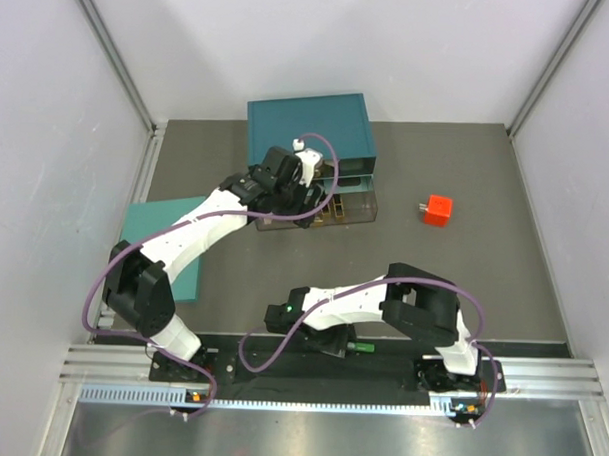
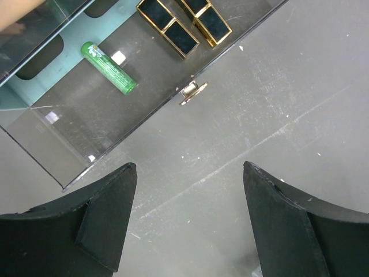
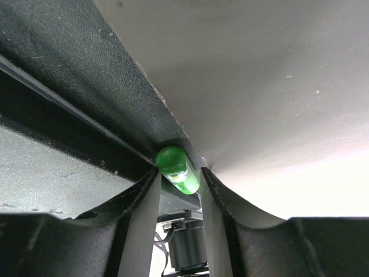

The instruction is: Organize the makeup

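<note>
The green stick slants between my right fingers beside the black rail, so I should open, turn to match its slant and close around its body (image 3: 184,180).
My right gripper (image 1: 348,347) is low at the table's near edge, against the black rail. In the right wrist view its fingers (image 3: 144,196) are still a little open on either side of a green stick (image 3: 177,169) that lies against the rail; the stick also shows in the top view (image 1: 361,347). My left gripper (image 1: 308,193) is open and empty over bare table (image 2: 190,173), just in front of a clear drawer (image 2: 115,124). In the drawer lie another green stick (image 2: 109,68) and black-and-gold flat cases (image 2: 168,27). The other makeup is out of view.
The clear drawer stands pulled out of a teal box (image 1: 310,128) at the back and has a small gold handle (image 2: 193,92). A red cube (image 1: 435,209) sits to the right. A flat teal panel (image 1: 169,245) lies at the left under the left arm.
</note>
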Action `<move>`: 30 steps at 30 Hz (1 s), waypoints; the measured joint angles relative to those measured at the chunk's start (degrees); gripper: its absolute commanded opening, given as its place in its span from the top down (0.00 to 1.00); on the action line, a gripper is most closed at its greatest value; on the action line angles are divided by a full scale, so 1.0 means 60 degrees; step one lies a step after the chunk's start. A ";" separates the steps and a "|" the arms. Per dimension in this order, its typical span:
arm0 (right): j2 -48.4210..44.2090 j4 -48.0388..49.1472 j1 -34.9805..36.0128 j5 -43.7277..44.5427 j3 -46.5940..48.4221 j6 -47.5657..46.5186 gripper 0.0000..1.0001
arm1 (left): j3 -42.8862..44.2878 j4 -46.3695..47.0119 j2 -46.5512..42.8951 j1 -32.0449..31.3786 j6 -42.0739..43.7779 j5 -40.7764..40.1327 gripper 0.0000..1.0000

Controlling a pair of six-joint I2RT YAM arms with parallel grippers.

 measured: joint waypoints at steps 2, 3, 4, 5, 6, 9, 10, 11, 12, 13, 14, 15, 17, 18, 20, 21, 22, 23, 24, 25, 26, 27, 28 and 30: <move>0.0007 -0.0018 0.0000 -0.0015 0.0004 -0.0047 0.96 | 0.0004 0.0004 0.0000 0.0033 0.0000 -0.0004 0.21; 0.0007 -0.0044 0.0000 -0.0047 0.0007 -0.0087 0.97 | 0.0004 0.0004 0.0000 0.0044 0.0000 -0.0004 0.21; 0.0000 -0.0073 0.0000 -0.0066 0.0018 -0.0204 0.98 | 0.0004 0.0000 0.0000 0.0047 0.0000 -0.0007 0.21; -0.0011 -0.0080 0.0000 -0.0073 0.0022 -0.0266 0.99 | 0.0004 0.0000 0.0000 0.0051 0.0000 -0.0011 0.21; -0.0026 -0.0084 0.0000 -0.0084 0.0022 -0.0324 1.00 | 0.0007 0.0004 0.0000 0.0066 0.0000 -0.0015 0.21; -0.0073 -0.0073 0.0000 -0.0186 0.0011 -0.0499 1.00 | 0.0040 0.0007 0.0000 0.0113 0.0000 -0.0018 0.21; -0.0080 -0.0076 0.0000 -0.0233 0.0007 -0.0543 1.00 | 0.0062 0.0007 0.0000 0.0120 0.0000 -0.0018 0.21; -0.0095 -0.0084 0.0000 -0.0291 0.0007 -0.0594 1.00 | 0.0080 0.0015 0.0000 0.0131 0.0000 -0.0022 0.21; -0.0131 -0.0106 0.0000 -0.0346 0.0007 -0.0619 1.00 | 0.0098 0.0011 0.0000 0.0142 0.0000 -0.0025 0.21; -0.0208 -0.0149 0.0000 -0.0401 0.0007 -0.0637 1.00 | 0.0135 0.0000 0.0000 0.0157 0.0000 -0.0036 0.21; -0.0284 -0.0127 0.0000 -0.0433 -0.0007 -0.0648 1.00 | 0.0193 0.0000 0.0004 0.0168 0.0000 -0.0055 0.21; -0.0324 -0.0084 0.0000 -0.0452 -0.0022 -0.0678 1.00 | 0.0229 0.0007 0.0004 0.0178 0.0000 -0.0058 0.21; -0.0426 -0.0011 0.0000 -0.0535 -0.0033 -0.0707 1.00 | 0.0346 0.0004 0.0004 0.0208 0.0000 -0.0084 0.21; -0.0506 0.0044 0.0000 -0.0554 -0.0029 -0.0732 1.00 | 0.0390 0.0007 0.0004 0.0229 0.0000 -0.0095 0.21; -0.0790 0.0058 0.0000 -0.0568 0.0004 -0.0780 1.00 | 0.0466 0.0007 0.0004 0.0262 0.0000 -0.0124 0.21; -0.0943 0.0058 0.0000 -0.0565 0.0040 -0.0787 1.00 | 0.0506 0.0015 0.0007 0.0288 0.0000 -0.0124 0.21; -0.1147 0.0073 -0.0004 -0.0554 0.0095 -0.0790 1.00 | 0.0532 0.0029 0.0007 0.0321 0.0000 -0.0131 0.21; -0.1341 0.0098 -0.0004 -0.0546 0.0146 -0.0794 1.00 | 0.0550 0.0033 0.0007 0.0350 0.0000 -0.0131 0.21; -0.1512 0.0138 -0.0004 -0.0543 0.0178 -0.0794 0.99 | 0.0576 0.0040 0.0018 0.0386 0.0000 -0.0131 0.21; -0.1654 0.0193 -0.0004 -0.0535 0.0178 -0.0805 0.97 | 0.0594 0.0044 0.0033 0.0419 0.0000 -0.0131 0.21; -0.1716 0.0219 -0.0004 -0.0539 0.0175 -0.0820 0.88 | 0.0619 0.0040 0.0062 0.0437 0.0000 -0.0131 0.21; -0.1723 0.0259 -0.0004 -0.0539 0.0157 -0.0834 0.84 | 0.0648 0.0040 0.0095 0.0448 0.0000 -0.0127 0.21; -0.1723 0.0346 -0.0004 -0.0539 0.0080 -0.0874 0.80 | 0.0688 0.0044 0.0157 0.0477 0.0000 -0.0127 0.21; -0.1723 0.0415 -0.0004 -0.0561 -0.0084 -0.0892 0.73 | 0.0707 0.0047 0.0237 0.0495 0.0004 -0.0127 0.20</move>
